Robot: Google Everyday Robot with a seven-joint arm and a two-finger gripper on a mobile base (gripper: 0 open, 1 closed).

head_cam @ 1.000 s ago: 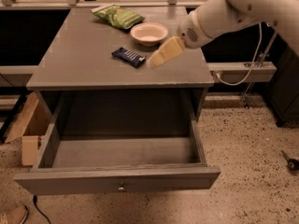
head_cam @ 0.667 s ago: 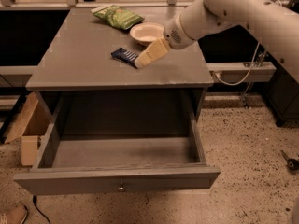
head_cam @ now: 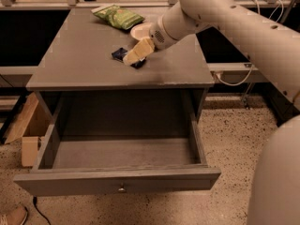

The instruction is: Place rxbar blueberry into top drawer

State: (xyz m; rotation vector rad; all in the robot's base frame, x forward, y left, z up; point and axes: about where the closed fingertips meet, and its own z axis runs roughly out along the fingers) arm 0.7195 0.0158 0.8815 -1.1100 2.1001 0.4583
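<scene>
My gripper is going to close on the middle of the rxbar blueberry (head_cam: 130,59), with the two ends of the bar sticking out beside the fingers.
The rxbar blueberry (head_cam: 119,54), a dark navy flat bar, lies on the grey cabinet top (head_cam: 79,55) near its middle. My gripper (head_cam: 133,55) with its tan fingers is right over the bar's right part and covers it. The top drawer (head_cam: 117,179) is pulled wide open below the cabinet top, its inside bare, with a small round knob (head_cam: 122,188) at the centre of its front panel.
A green crinkly snack bag (head_cam: 118,16) lies at the back of the cabinet top. A white bowl (head_cam: 140,31) stands beside it, just behind my gripper. A cardboard box (head_cam: 29,130) sits on the floor at the left. A shoe (head_cam: 11,217) shows at the bottom left corner.
My arm has swung left and down from beside the bowl, and the gripper is now over the bar. The view has not shifted, so the cabinet sits in the same place.
</scene>
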